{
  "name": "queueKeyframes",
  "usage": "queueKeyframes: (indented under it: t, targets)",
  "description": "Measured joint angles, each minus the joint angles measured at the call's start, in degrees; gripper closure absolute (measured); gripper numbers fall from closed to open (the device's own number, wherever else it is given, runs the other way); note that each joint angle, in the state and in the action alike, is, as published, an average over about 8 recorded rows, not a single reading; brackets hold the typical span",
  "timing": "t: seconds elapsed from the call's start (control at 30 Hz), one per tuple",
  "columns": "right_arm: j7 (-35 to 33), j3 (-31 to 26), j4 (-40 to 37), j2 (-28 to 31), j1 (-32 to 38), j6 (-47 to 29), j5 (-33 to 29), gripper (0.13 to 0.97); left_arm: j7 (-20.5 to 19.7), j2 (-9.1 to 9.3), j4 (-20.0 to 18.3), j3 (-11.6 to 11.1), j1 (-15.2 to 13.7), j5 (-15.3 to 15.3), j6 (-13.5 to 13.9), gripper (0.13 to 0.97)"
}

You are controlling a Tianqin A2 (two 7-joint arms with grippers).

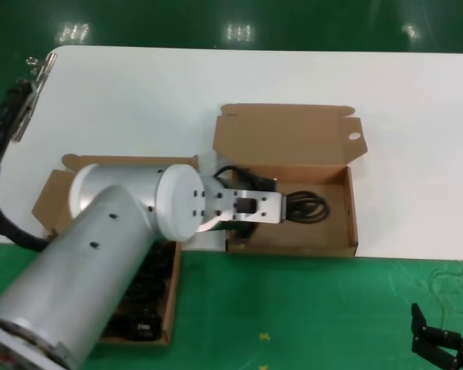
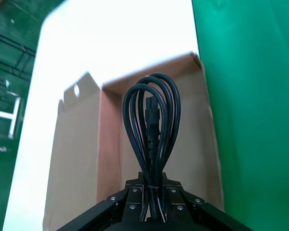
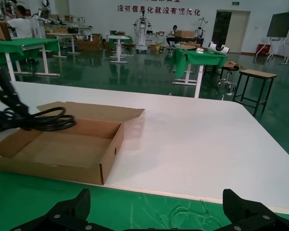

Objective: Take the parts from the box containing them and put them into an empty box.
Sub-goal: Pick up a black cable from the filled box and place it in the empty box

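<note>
I need to put down the black power cord with my left gripper across the middle of the empty box's cardboard bottom [image 1: 278, 206] [image 2: 154, 171].
My left gripper [image 1: 278, 208] is shut on a black power cord [image 1: 310, 208], a looped bundle held above the rim of the empty box [image 1: 350, 220], the carton whose lid tab has a round hole [image 1: 353, 137]. The left wrist view shows the loops [image 2: 154, 115] hanging from the closed fingers [image 2: 135, 192] over that carton [image 2: 82, 159]. The box containing the parts [image 1: 50, 199] lies at the near left, mostly hidden by my left arm, with several black cords [image 1: 143, 304] in it. My right gripper [image 1: 441, 341] is open and empty, parked at the near right.
Both cartons lie at the near edge of the white table [image 1: 293, 77], only the parts carton partly over the green mat [image 1: 293, 308]. The right wrist view shows the carton [image 3: 72, 149] and cord [image 3: 43, 120] at the left and bare white table [image 3: 192, 139] beside them.
</note>
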Motion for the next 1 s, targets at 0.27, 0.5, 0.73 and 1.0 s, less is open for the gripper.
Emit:
queueKeyframes:
  t: [0.27,0.5,0.73,1.0]
  targets:
    - [0.0,0.0,0.0,0.0,0.0,0.0,0.0,0.129,6.2,3.30,8.6,3.9,-2.8,-10.1,-5.7,0.890]
    - [0.0,0.0,0.0,0.0,0.0,0.0,0.0,0.129,8.0,3.77,13.6,10.6,-5.3,-18.1,-8.8,0.889]
    - [0.0,0.0,0.0,0.0,0.0,0.0,0.0,0.129,10.0,3.85,16.9,15.9,-7.1,-25.2,-11.3,0.878]
    - [0.0,0.0,0.0,0.0,0.0,0.0,0.0,0.129,13.6,3.87,18.2,22.0,-8.3,-36.8,-14.3,0.823]
